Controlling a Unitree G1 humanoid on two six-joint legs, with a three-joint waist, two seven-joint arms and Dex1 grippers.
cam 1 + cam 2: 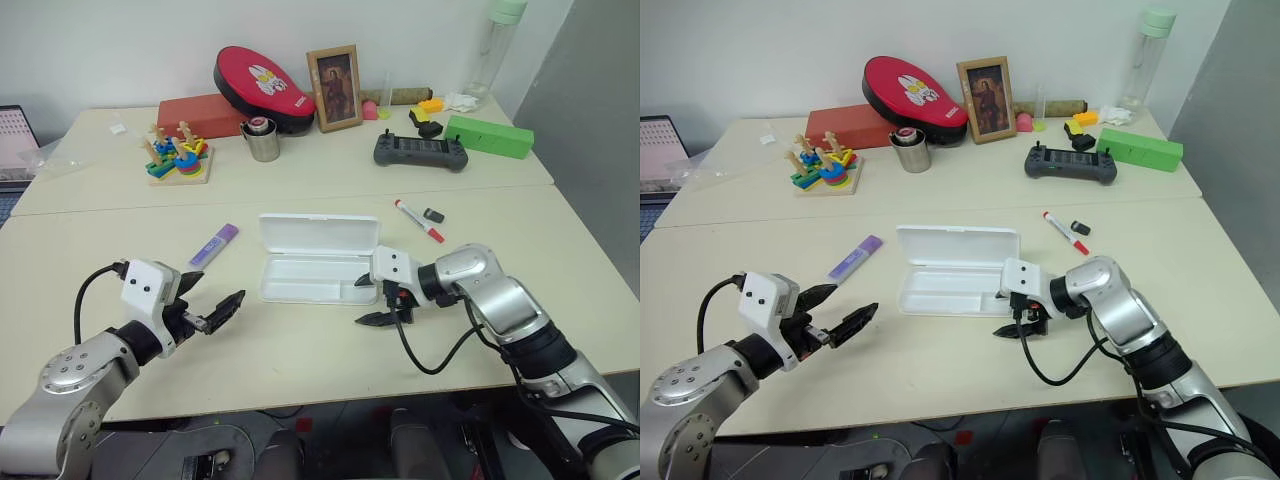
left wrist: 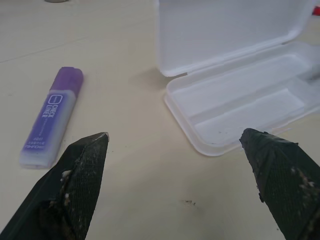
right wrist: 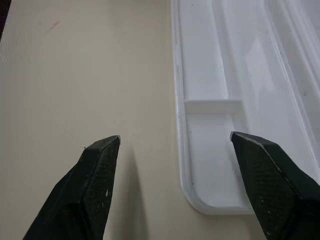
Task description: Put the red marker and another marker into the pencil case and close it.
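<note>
My right gripper goes to the red marker next and closes where its white body meets the red cap (image 1: 428, 229).
The pencil case (image 1: 312, 275) lies open at the middle of the table, its lid (image 1: 320, 234) standing up at the back and its tray empty. The red marker (image 1: 418, 220) rests on the table behind and to the right of the case. Another marker (image 1: 214, 245), chunky and light purple, lies to the left of the case. My left gripper (image 1: 215, 292) hovers open in front of the purple marker (image 2: 51, 120), holding nothing. At the case's near right corner my right gripper (image 1: 368, 300) is open and empty, one finger over the tray (image 3: 240, 75), the other over the table.
A small black piece (image 1: 433, 215) lies beside the red marker. Along the back stand a green box (image 1: 488, 135), a game controller (image 1: 420, 151), a metal cup (image 1: 263, 140), a wooden stacking toy (image 1: 178, 158), a picture frame (image 1: 335, 87) and a red box (image 1: 200, 115).
</note>
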